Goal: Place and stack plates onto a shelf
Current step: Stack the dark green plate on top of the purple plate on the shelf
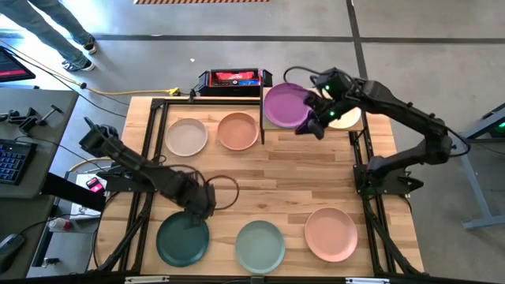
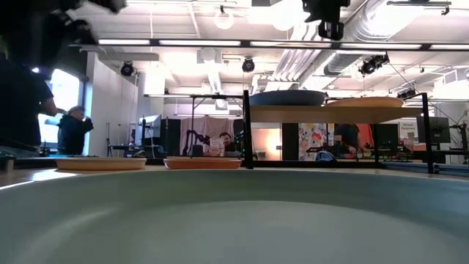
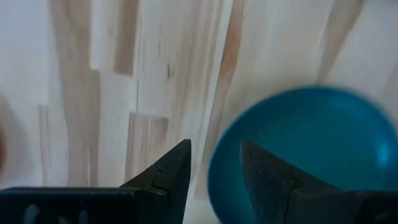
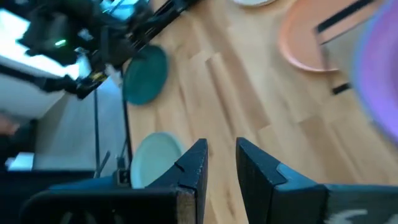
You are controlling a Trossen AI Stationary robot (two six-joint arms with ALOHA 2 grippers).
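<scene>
The dark green plate has a far rim (image 1: pixel 189 213) (image 3: pixel 210 169) on the side toward the orange-tan plate, and my left gripper needs to close on it next.
In the high view the shelf (image 1: pixel 268 126) at the table's far side carries a purple plate (image 1: pixel 286 105) and a cream plate (image 1: pixel 347 118). My right gripper (image 1: pixel 312 124) hangs open just off the purple plate's near rim, with nothing between its fingers (image 4: pixel 221 163). My left gripper (image 1: pixel 203 202) is open at the far right rim of the dark green plate (image 1: pixel 183 239), which lies flat on the table. In the left wrist view its fingers (image 3: pixel 214 171) stand on either side of that rim (image 3: pixel 211 177). My left gripper comes from above with one finger (image 3: pixel 264 174) over the dark green plate's inside and the other (image 3: pixel 168 171) outside its far rim (image 3: pixel 214 155). Whether either finger touches the plate, I cannot tell. The plate lies flat on the table.
A pale pink plate (image 1: pixel 186 136) and an orange-tan plate (image 1: pixel 237 130) lie far left. A sage green plate (image 1: pixel 260 244) and a salmon plate (image 1: pixel 331 233) lie along the near edge. Bare wood lies mid-table. A person's legs (image 1: pixel 55 31) stand beyond the far left corner.
</scene>
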